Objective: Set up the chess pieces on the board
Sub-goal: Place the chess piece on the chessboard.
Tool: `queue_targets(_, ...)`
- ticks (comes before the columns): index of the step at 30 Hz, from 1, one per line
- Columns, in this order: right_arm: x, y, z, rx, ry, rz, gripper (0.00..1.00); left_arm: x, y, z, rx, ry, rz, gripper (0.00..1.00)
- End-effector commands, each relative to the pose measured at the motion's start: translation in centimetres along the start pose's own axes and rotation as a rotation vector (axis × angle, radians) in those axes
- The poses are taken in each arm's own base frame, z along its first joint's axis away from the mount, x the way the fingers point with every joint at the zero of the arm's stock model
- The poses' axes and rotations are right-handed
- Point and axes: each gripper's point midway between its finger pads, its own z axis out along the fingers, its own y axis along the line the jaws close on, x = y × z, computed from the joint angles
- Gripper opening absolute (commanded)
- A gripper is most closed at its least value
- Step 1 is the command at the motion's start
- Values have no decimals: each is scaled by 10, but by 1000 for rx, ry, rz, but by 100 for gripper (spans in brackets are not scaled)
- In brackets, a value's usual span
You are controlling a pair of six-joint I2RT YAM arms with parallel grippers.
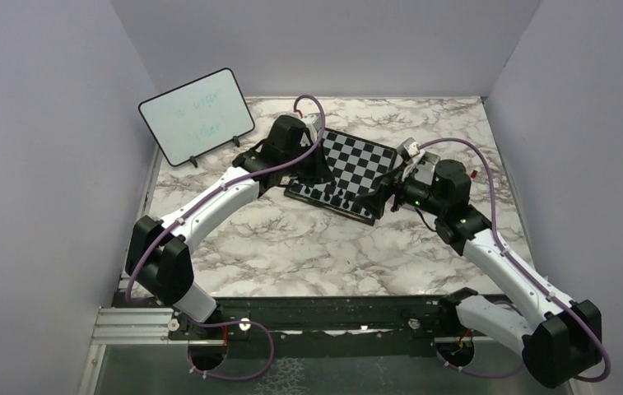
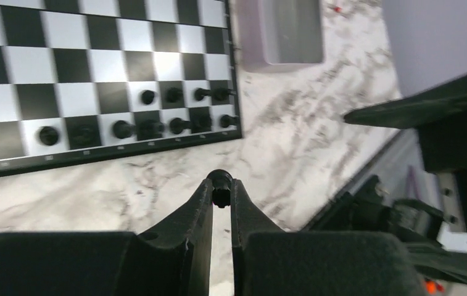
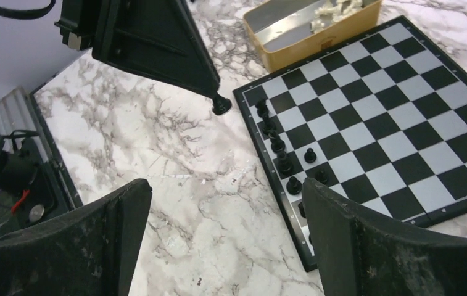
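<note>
I should release the black chess piece from my left gripper on the empty dark corner square (image 1: 297,188) next to the end piece of the near row.
The board (image 1: 364,160) lies at the middle back of the marble table, with several black chess pieces (image 1: 337,197) lined up along its near edge. In the left wrist view these black pieces (image 2: 151,127) only partly fill the two rows closest to me. My left gripper (image 2: 221,192) is shut on a black chess piece (image 2: 220,179), held over the marble just off the board's edge. The right wrist view shows that held piece (image 3: 221,105) beside the board's corner (image 3: 243,95). My right gripper (image 3: 226,217) stands wide open over bare marble next to the board, with nothing between its fingers.
A gold tin (image 3: 292,49) holding cream-white chess pieces (image 3: 334,10) sits just beyond the board's corner. A white dry-erase board (image 1: 196,116) stands at the back left. Grey walls close in on three sides. A black rail (image 1: 332,317) runs along the near table edge.
</note>
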Motion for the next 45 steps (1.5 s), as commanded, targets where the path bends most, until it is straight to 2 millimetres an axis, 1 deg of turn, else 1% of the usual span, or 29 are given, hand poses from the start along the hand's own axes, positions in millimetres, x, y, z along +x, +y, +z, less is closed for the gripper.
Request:
queue_targets(1,-4,-13,-5,111,-9,73,100,-18,49,-17,-281,-101,87,10)
queue_targets(3,-1,-15,-6,132,7,90,100,-21,63,-20,-357,-128,103,10)
queue_targets(5,-2,-18,-7,150,4,100,100,-25,76,-21,-418,-149,120,10)
queue_targets(6,2,-19,-7,162,21,117,100,-26,82,-21,-445,-157,126,10)
queue_targets(8,4,-23,-9,195,24,146,100,-26,92,-21,-491,-165,136,10)
queue_targets(10,5,-29,-10,233,18,173,100,-25,104,-20,-539,-180,138,10)
queue_targets(12,9,-30,-12,244,37,164,100,-24,114,-19,-581,-190,144,10)
queue_targets(17,17,-38,-19,301,88,151,100,-14,138,-10,-648,-168,127,10)
queue_targets(20,23,-51,-28,396,105,175,100,-6,146,-1,-650,-167,114,10)
queue_targets(23,24,-57,-33,450,113,196,100,1,153,7,-646,-169,109,10)
queue_targets(27,21,-52,-34,432,131,191,100,5,164,16,-658,-166,107,10)
queue_targets(32,14,-48,-31,400,115,182,100,5,167,28,-647,-148,114,10)
queue_targets(36,16,-48,-31,400,129,180,100,8,178,33,-664,-132,104,10)
queue_targets(40,20,-49,-32,402,153,171,100,12,183,37,-662,-113,102,10)
queue_targets(45,21,-48,-31,398,154,172,100,13,189,42,-660,-104,87,11)
